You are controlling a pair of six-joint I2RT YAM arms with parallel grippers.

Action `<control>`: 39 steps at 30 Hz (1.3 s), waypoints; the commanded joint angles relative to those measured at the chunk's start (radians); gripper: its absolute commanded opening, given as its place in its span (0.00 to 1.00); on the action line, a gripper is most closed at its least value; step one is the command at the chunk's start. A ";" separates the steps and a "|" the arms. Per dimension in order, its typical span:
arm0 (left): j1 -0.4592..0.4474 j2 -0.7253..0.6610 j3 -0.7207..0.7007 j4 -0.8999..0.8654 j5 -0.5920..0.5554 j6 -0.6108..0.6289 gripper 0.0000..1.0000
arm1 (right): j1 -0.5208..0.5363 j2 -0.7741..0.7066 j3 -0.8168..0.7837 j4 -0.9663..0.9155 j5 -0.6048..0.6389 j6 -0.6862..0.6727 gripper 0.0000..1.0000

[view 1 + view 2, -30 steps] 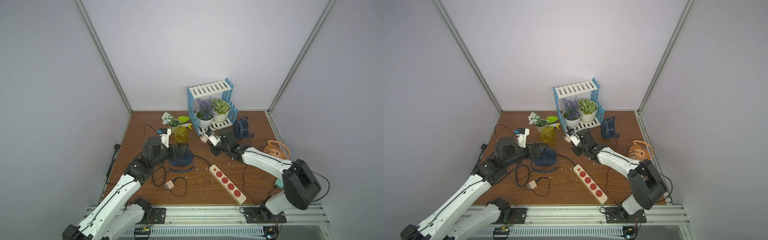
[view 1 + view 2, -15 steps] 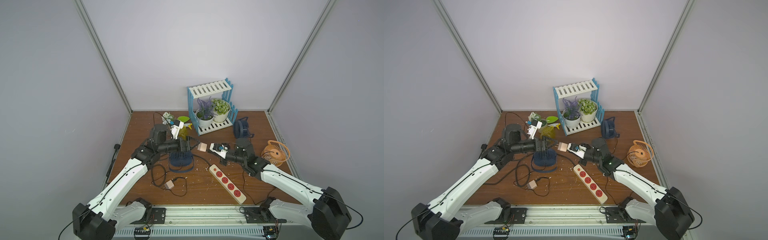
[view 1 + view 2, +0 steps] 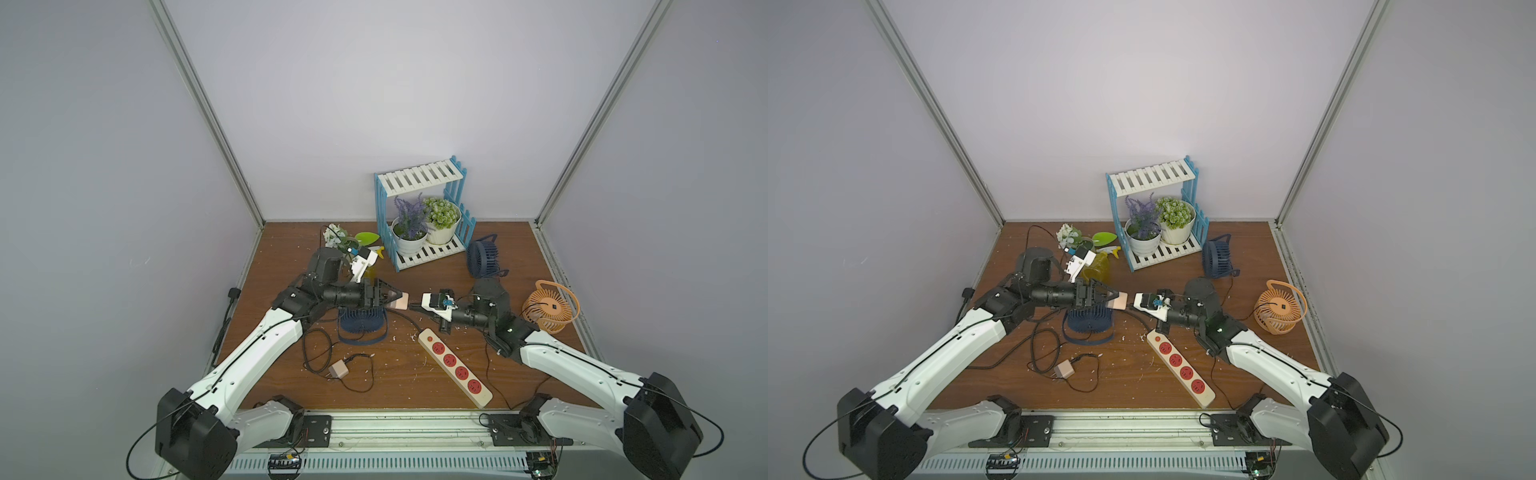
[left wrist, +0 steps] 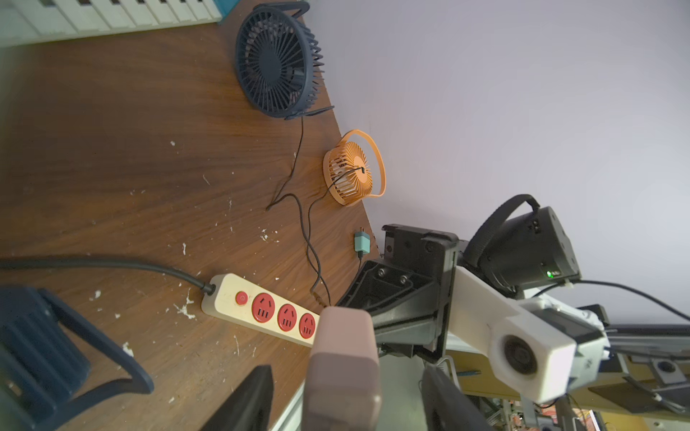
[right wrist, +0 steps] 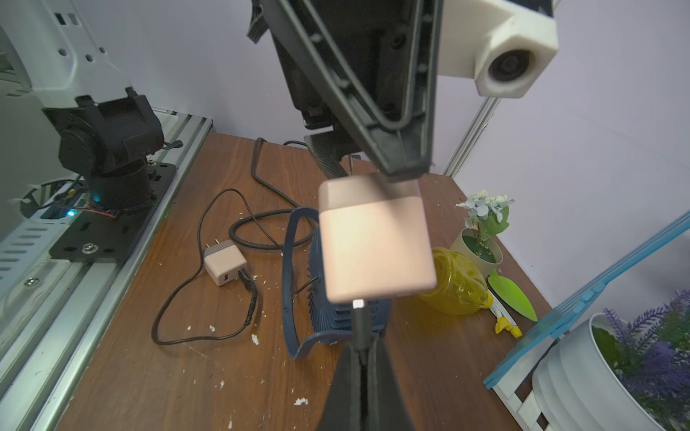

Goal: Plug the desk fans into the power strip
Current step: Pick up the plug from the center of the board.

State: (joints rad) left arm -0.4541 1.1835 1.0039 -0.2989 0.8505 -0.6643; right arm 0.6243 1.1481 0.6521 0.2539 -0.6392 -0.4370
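The black cable below the pink adapter is pinched in my right gripper, so my left gripper should hold the adapter while my right gripper takes the adapter's body [image 5: 377,251].
The cream power strip [image 3: 455,365] [image 3: 1179,365] [image 4: 261,306] lies on the table with its red sockets facing up and nothing in them. Above the table, a pink plug adapter [image 3: 402,301] [image 3: 1121,300] [image 5: 373,246] hangs between the two arms. My right gripper [image 3: 411,306] [image 5: 360,354] is shut on the black cable just below the adapter. My left gripper [image 3: 398,300] [image 4: 345,373] straddles the adapter, open, with a gap on each side. A dark blue desk fan [image 3: 360,323] [image 5: 336,309] lies flat beneath them. I cannot trace which fan the cable runs to.
A second dark blue fan [image 3: 482,255] stands by the blue-and-white shelf [image 3: 419,178] with plant pots. An orange fan [image 3: 549,307] sits at the right edge, with a teal adapter [image 4: 361,242] near it. Another pink adapter [image 3: 338,369] with looped cable lies front left. A yellow spray bottle [image 5: 455,283] lies behind.
The right arm carried the adapter from near the shelf to the middle. The left arm rose from the flat fan to meet it, and its jaws have narrowed around the adapter.
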 commanded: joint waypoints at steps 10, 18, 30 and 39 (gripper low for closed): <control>-0.009 0.014 -0.039 0.060 0.083 -0.028 0.29 | 0.005 -0.021 -0.004 0.031 0.016 0.034 0.00; -0.009 -0.039 -0.106 0.244 -0.029 -0.116 0.11 | 0.006 -0.115 -0.036 0.101 0.161 0.212 0.60; -0.009 -0.125 -0.250 0.666 -0.387 -0.269 0.12 | 0.006 -0.169 -0.073 0.214 0.199 1.139 0.94; -0.032 -0.169 -0.206 0.708 -0.245 -0.193 0.12 | 0.004 -0.011 0.012 0.474 -0.087 1.460 0.90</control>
State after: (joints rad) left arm -0.4702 1.0336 0.7551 0.3298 0.5381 -0.8917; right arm 0.6262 1.1145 0.5961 0.5880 -0.5774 0.8654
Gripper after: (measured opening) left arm 0.268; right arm 0.913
